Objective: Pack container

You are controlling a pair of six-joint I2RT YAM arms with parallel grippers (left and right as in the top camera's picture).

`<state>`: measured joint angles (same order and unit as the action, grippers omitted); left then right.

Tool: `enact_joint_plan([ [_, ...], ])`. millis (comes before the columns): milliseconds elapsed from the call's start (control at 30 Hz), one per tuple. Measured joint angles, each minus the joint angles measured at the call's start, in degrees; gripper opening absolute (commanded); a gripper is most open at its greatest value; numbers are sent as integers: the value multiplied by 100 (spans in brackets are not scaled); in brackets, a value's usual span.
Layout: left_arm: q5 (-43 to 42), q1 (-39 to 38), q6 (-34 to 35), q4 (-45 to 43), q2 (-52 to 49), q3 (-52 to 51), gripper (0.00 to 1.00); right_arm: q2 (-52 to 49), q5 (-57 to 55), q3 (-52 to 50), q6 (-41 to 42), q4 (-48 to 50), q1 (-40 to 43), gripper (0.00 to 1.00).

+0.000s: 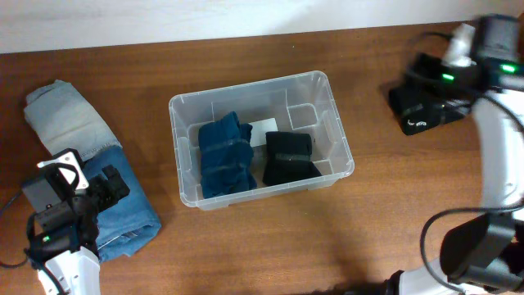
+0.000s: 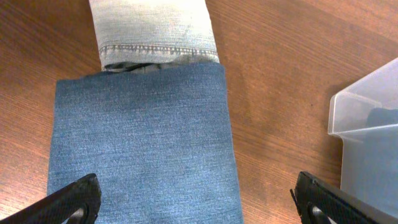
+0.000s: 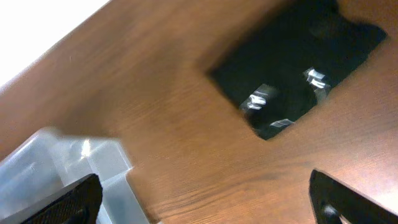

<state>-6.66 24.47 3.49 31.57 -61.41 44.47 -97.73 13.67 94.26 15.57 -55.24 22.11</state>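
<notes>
Next, my right gripper goes next to the loose black garment outside the container and grabs its near edge (image 1: 422, 126) (image 3: 287, 113) beside the shiny strips.
The clear plastic container (image 1: 337, 135) sits mid-table and holds a folded dark blue garment (image 1: 224, 156) and a folded black garment (image 1: 289, 157). Its corner shows in the left wrist view (image 2: 367, 102) and in the right wrist view (image 3: 102, 163). Folded blue jeans (image 1: 127, 205) lie at the left, with light grey jeans (image 1: 65, 119) behind them. My left gripper (image 2: 199, 202) is open above the blue jeans (image 2: 140, 143), with the grey jeans (image 2: 152, 28) beyond. My right gripper (image 3: 208, 202) is open and empty above bare table, near a black garment (image 3: 298, 68) at the far right (image 1: 422, 111).
The brown wooden table (image 1: 246, 246) meets a white wall (image 1: 205, 16) at the back. Cables run along the right side by the right arm (image 1: 491, 123).
</notes>
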Motion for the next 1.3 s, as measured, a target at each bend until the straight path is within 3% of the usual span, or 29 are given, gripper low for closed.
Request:
enact_joint_plan([
  [133,2,0,0,-4,0,0,99,-101,1128,-1530,188,1545,1355,98],
  [333,2,0,0,0,0,0,99,-212,2100,-3523,420,3790,1847,98],
  [700,2,0,0,-2,0,0,99,-1517,2546,-3703,1534,6428,1648,97],
  [767,2,0,0,-2,0,0,99,-1661,2562,-3652,1705,6721,1469,67],
  [800,2,0,0,0,0,0,100,-1703,2549,-3639,1766,6717,1390,39],
  [833,2,0,0,0,0,0,99,-1773,2546,-3639,1805,6732,1276,17],
  [900,2,0,2,0,0,0,100,-1902,2625,-3654,1899,6693,1187,4],
  [1133,2,0,0,-2,0,0,99,-1744,3226,-3679,2022,6472,1193,4],
  [1300,2,0,0,2,0,0,99,-48,3390,-3731,1993,5855,1040,4],
])
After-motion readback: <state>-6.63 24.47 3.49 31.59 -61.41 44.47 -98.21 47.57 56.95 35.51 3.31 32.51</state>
